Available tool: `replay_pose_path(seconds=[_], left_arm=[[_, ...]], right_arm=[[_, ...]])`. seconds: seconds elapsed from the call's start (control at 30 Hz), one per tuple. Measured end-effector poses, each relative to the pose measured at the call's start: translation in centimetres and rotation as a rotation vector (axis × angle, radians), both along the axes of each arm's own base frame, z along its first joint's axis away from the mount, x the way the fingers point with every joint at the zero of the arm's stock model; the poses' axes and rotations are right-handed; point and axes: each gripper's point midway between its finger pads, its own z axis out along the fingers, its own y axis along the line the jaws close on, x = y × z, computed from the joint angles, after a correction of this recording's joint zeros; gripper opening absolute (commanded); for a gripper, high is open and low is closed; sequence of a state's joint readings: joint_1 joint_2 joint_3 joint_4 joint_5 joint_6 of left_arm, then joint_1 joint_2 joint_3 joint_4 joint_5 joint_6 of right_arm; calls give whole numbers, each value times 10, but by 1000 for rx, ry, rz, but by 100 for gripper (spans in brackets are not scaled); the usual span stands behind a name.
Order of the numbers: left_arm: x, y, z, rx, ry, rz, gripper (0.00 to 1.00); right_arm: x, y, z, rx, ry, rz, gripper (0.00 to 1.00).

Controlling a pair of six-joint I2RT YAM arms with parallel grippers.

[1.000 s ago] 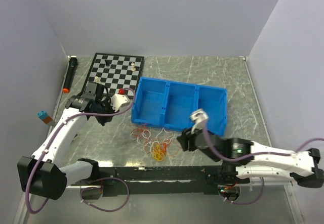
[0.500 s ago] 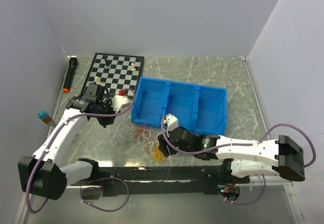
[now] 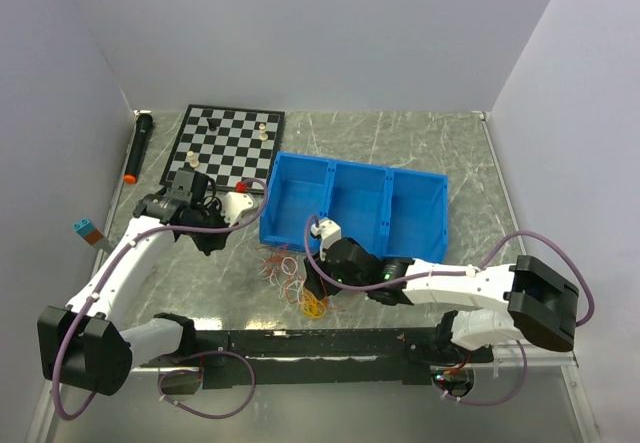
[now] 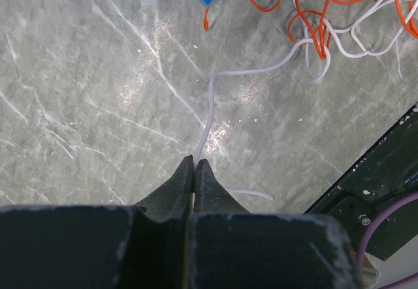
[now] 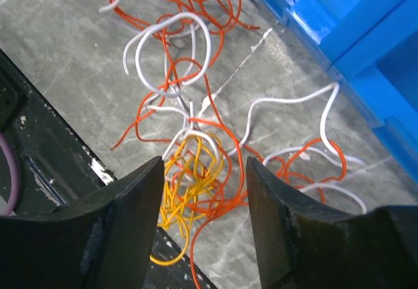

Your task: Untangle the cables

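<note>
The red-orange cable crosses the yellow cable heap, so next my right gripper lifts the red-orange cable (image 5: 240, 175) beside the heap up and away first.
The cables lie in a tangle (image 3: 300, 283) in front of the blue bin: red-orange (image 5: 219, 47), white (image 5: 173, 31) and a yellow bunch (image 5: 179, 197). My left gripper (image 3: 212, 235) is left of the tangle. In the left wrist view it (image 4: 194, 162) is shut on a white cable (image 4: 210, 106) that runs off to the tangle. My right gripper (image 3: 315, 288) hangs over the tangle. In the right wrist view it (image 5: 204, 165) is open and empty, with its fingers on either side above the yellow bunch.
A blue three-compartment bin (image 3: 330, 162) stands just behind the tangle. A chessboard (image 3: 228, 143) with a few pieces is at the back left. A black marker (image 3: 138, 146) lies by the left wall. A small blue block (image 3: 86, 229) sits further forward. The black front rail (image 3: 300, 341) borders the tangle.
My right arm has swung left from beside the bin to over the tangle. My left gripper has shifted only slightly, still by the bin's left corner.
</note>
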State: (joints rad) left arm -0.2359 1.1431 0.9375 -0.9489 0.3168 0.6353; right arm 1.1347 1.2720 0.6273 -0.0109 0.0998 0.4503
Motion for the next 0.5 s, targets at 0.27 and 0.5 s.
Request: replay_pose_path(seconds=[0.27,0.5], left_arm=[[-1,0,-4,1,7,0,1],[0,0,-4,0,-1,0,1]], right_arm=[[8,8,-5,31,22,12,42],[5,12,-11,36,54,43,32]])
